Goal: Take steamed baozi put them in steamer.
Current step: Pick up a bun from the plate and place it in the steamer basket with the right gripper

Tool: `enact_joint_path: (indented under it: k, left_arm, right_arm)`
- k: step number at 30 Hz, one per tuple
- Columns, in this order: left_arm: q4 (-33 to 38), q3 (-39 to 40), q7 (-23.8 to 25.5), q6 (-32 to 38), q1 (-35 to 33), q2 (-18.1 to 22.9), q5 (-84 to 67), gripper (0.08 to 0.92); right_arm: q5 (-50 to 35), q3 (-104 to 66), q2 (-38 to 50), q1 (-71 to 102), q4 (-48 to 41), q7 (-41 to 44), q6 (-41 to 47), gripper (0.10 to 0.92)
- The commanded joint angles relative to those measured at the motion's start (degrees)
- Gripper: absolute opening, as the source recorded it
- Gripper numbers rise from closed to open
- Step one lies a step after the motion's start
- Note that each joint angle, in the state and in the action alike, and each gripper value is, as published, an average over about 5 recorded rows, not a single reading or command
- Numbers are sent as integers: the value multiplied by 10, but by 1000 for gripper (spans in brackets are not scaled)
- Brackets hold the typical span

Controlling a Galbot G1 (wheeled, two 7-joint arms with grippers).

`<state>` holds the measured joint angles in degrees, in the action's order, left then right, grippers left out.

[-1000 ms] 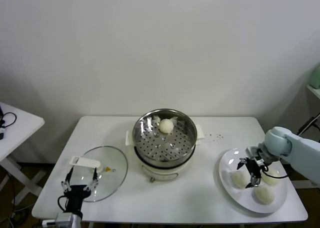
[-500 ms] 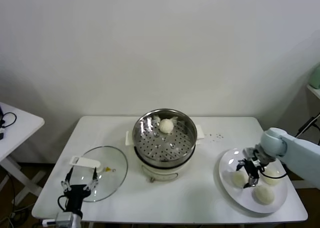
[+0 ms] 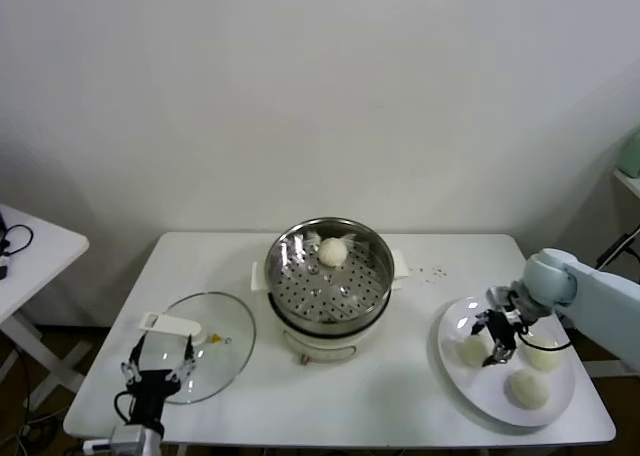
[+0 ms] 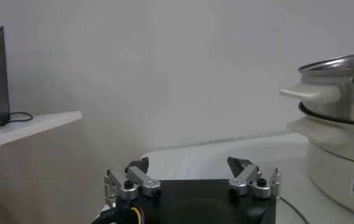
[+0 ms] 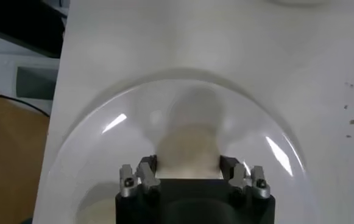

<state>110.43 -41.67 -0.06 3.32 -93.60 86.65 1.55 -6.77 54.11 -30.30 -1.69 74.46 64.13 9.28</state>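
Note:
The baozi in my right gripper, now hanging over the white plate, will be released on the steamer's perforated tray, at the side [image 3: 299,281] nearest the glass lid.
The steamer [image 3: 328,288] stands mid-table with one baozi [image 3: 332,251] on its perforated tray. To its right, a white plate [image 3: 452,328] carries two loose baozi [image 3: 541,354] [image 3: 527,388]. My right gripper [image 3: 487,344] hangs over the plate's left part, shut on a third baozi [image 3: 470,352]. In the right wrist view that bun [image 5: 187,146] fills the gap between the fingers of the right gripper [image 5: 187,167], with the plate [image 5: 79,158] below it. My left gripper [image 3: 158,371] is parked open at the front left, and its left wrist view [image 4: 189,169] shows nothing between the fingers.
A flat glass lid [image 3: 215,351] with a white handle [image 3: 170,325] lies left of the steamer, under the left gripper. A small white side table [image 3: 30,251] stands off the main table's left edge. The plate sits close to the table's front right corner.
The right gripper's fingers have shut on the plate's left baozi. Gripper and bun have shifted slightly left and up. The left arm has not moved.

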Motion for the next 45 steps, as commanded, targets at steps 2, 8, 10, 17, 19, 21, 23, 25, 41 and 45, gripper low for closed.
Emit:
enact_joint_path:
  k: [2, 8, 10, 17, 19, 21, 23, 25, 41, 45]
  left_arm:
    - [4, 1, 1, 0, -1, 0, 1, 823]
    - [9, 7, 1, 0, -2, 2, 3, 823]
    - [12, 9, 1, 0, -3, 3, 4, 823]
    - [21, 12, 2, -1, -5, 4, 5, 823]
    - [21, 12, 1, -1, -4, 5, 6, 823]
    - [21, 13, 1, -1, -4, 5, 7, 823]
    - [22, 13, 1, -1, -4, 5, 7, 823]
    - [24, 13, 1, -3, -4, 5, 7, 823]
    - [33, 12, 2, -3, -12, 9, 8, 823]
    - [31, 13, 1, -2, -13, 12, 8, 823]
  right_arm:
    - [-115, 78, 1, -149, -4, 0, 16, 670]
    - [-224, 191, -47, -311, -23, 1, 30, 672]
    - [-260, 218, -72, -354, -34, -1, 36, 671]
    - [-344, 266, -180, -441, -66, -6, 47, 672]
    - [-359, 266, -209, -447, -72, -8, 51, 674]
    - [-368, 262, -237, -444, -77, -13, 56, 676]
    - [-368, 256, -263, -434, -82, -17, 60, 678]
    - [-365, 247, -290, -418, -89, -23, 65, 678]
    - [-334, 219, -441, -288, -144, -60, 90, 679]
    - [-324, 220, -449, -272, -150, -61, 90, 679]
